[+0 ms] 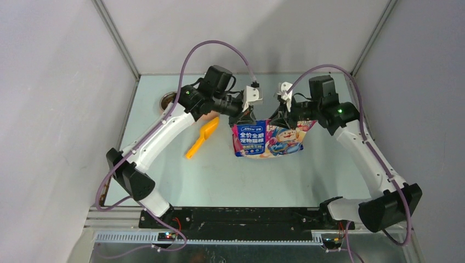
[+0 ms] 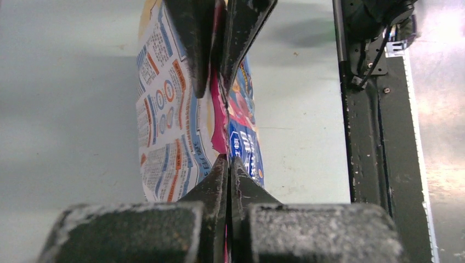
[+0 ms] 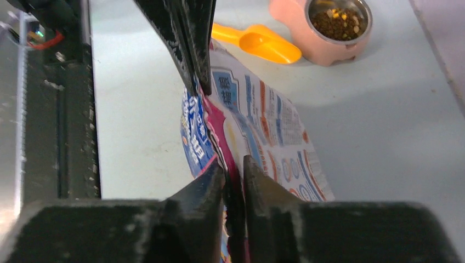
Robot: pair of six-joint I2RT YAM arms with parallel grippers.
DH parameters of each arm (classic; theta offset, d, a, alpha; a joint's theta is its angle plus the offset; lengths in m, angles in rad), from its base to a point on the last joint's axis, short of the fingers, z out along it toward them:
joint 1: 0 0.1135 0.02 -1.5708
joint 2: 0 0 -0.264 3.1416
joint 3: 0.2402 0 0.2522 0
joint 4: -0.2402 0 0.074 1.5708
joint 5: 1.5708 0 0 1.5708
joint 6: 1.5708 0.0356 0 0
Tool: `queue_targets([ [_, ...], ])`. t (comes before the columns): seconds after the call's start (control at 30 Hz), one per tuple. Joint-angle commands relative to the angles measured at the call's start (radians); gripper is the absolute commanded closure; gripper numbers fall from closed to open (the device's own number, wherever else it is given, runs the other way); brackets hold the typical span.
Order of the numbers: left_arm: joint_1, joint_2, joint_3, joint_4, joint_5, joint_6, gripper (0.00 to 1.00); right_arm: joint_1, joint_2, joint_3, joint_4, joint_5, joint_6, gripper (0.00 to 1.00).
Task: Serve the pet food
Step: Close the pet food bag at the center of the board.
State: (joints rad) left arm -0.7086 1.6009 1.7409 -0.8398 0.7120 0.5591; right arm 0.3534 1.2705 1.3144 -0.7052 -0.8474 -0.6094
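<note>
The bag's top edge is pinched short of its corner; my left gripper should reopen and grip nearer the bag's corner (image 1: 234, 127), leaving my right gripper room.
The cat food bag (image 1: 266, 139), glossy blue, pink and red, stands upright on the middle of the table, held by its top edge. My left gripper (image 1: 245, 118) is shut on the bag's top edge short of its left corner, and my right gripper (image 1: 285, 118) is opening on the top edge near its middle. In the left wrist view my left gripper (image 2: 227, 164) pinches the bag (image 2: 170, 126). In the right wrist view my right gripper's fingers are parting around the bag's pink seam (image 3: 263, 120). Brown kibble (image 3: 335, 17) lies in a steel bowl of the pink feeder (image 3: 318, 49).
An orange scoop (image 1: 202, 137) lies on the table left of the bag, also seen in the right wrist view (image 3: 263, 43). The feeder sits at the far left, mostly hidden under my left arm (image 1: 164, 129). Grey walls close in the table on three sides.
</note>
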Motion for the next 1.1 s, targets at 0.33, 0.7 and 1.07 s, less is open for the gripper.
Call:
queue_targets([
  [0.33,0.060,0.016,0.068,-0.002,0.234,-0.102,1.00,0.075,0.115,0.148,-0.049,-0.118,-0.010,0.51],
  [0.7,0.077,0.012,0.050,0.020,0.254,-0.129,1.00,0.103,0.137,0.143,-0.067,-0.035,-0.044,0.70],
  [1.07,0.071,-0.020,0.027,0.019,0.136,-0.085,0.40,0.111,0.159,0.165,-0.050,0.030,0.014,1.00],
])
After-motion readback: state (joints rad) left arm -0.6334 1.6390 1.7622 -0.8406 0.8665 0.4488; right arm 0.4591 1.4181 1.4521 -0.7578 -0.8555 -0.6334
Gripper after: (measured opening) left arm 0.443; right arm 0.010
